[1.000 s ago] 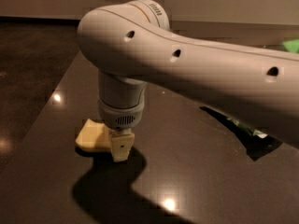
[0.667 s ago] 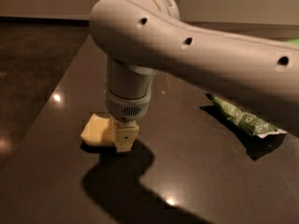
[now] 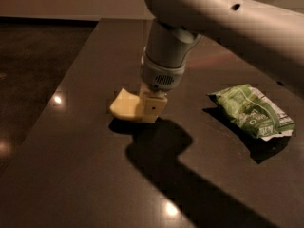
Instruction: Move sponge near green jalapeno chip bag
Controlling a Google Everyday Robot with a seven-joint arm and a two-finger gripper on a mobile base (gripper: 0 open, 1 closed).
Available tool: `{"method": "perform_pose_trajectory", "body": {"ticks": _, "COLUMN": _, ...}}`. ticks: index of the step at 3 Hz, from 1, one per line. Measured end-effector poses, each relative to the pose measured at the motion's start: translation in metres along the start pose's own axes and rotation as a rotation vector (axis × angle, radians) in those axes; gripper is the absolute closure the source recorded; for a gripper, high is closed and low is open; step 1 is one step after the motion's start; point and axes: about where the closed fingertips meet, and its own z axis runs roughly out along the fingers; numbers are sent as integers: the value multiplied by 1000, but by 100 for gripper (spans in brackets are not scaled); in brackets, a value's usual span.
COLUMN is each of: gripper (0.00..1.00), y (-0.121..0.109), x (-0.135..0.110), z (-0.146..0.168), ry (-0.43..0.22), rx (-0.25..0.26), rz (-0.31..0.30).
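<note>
The green jalapeno chip bag has a corner closest to my gripper. Next, I put the pale yellow sponge down on the table [image 3: 192,90] beside that corner.
The pale yellow sponge [image 3: 123,104] is at the middle of the dark table, held at its right end by my gripper [image 3: 145,111]. One cream finger [image 3: 153,108] shows in front of the sponge; the other is hidden behind it. The sponge sits at or just above the tabletop, with a shadow right below it. The green jalapeno chip bag [image 3: 251,110] lies flat on the table to the right, about a bag's length away from the sponge. My arm reaches down from the upper right.
The dark glossy table [image 3: 85,175] has its left edge running diagonally from top centre to lower left, with dark floor [image 3: 33,61] beyond it. The arm's shadow falls across the table in front of the sponge.
The gripper and the sponge have moved together to the right and farther back, closer to the green bag. The bag has stayed in place on the table.
</note>
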Motion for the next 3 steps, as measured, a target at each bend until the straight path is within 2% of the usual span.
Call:
{"method": "perform_pose_trajectory", "body": {"ticks": 1, "gripper": 100, "y": -31, "x": 35, "z": -9, "ry": 5, "rx": 15, "rz": 80}}
{"method": "perform_pose_trajectory", "body": {"ticks": 2, "gripper": 100, "y": -55, "x": 79, "z": -10, "ry": 24, "rx": -18, "rz": 143}}
{"method": "perform_pose_trajectory", "body": {"ticks": 3, "gripper": 100, "y": -61, "x": 122, "z": -16, "ry": 48, "rx": -56, "rz": 197}}
